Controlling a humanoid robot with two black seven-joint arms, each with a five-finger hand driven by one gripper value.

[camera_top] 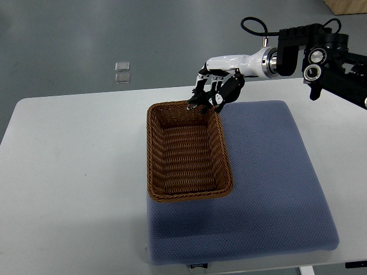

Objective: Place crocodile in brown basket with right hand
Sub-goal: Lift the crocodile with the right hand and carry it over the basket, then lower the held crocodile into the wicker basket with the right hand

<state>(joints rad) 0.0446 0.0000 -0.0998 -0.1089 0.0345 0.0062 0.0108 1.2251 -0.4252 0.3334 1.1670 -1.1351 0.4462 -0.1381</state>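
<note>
My right gripper will let go of the crocodile on the brown basket's bottom (174,153), close to the side of the basket that faces the bare table.
The brown wicker basket (155,172) stands on a blue mat, and nothing lies inside it. My right hand (210,94) reaches in from the upper right and hovers over the basket's far right corner. Its fingers (202,96) curl downward around a small dark thing, the crocodile (222,91), which is mostly hidden by the hand. No crocodile lies anywhere on the table or mat. The left arm does not show.
The blue mat (269,172) covers the right half of the white table (69,172). Bare table lies left of the basket. Beyond the table's far edge, two small pale tiles (122,73) sit on the grey floor.
</note>
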